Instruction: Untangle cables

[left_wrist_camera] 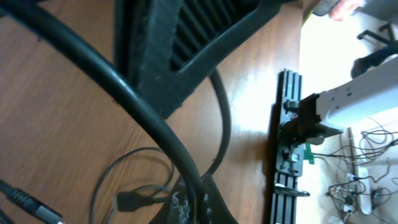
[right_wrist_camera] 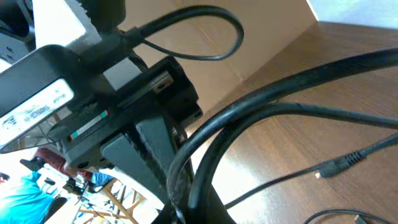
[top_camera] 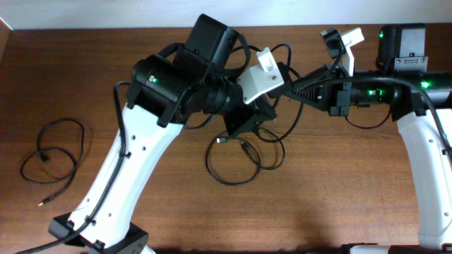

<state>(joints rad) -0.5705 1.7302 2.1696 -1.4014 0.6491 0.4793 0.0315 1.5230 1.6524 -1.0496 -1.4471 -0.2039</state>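
Note:
My right gripper has a spot on the wood (right_wrist_camera: 286, 179) just beside the small plug's tip. It will let go of the black cable there.
Black cables (top_camera: 233, 168) lie in tangled loops at the table's middle, and strands rise from them to both grippers. My left gripper (top_camera: 251, 121) hangs over the tangle, shut on a black cable (left_wrist_camera: 146, 127) that runs diagonally through its jaws. A dark plug (left_wrist_camera: 127, 200) lies on the wood just beside the left gripper (left_wrist_camera: 196, 210). My right gripper (top_camera: 280, 90) sits close to the left one, a little up and to the right. In its wrist view, my right gripper (right_wrist_camera: 186, 208) is shut on two cable strands (right_wrist_camera: 298, 106). A cable end with a small plug (right_wrist_camera: 339, 163) rests on the table.
A separate black cable (top_camera: 55, 152) lies in a loose loop at the table's left side. A black rail (left_wrist_camera: 289, 143) runs along the table edge, with the right arm's white base (left_wrist_camera: 348, 99) beyond it. Both arms crowd the upper middle.

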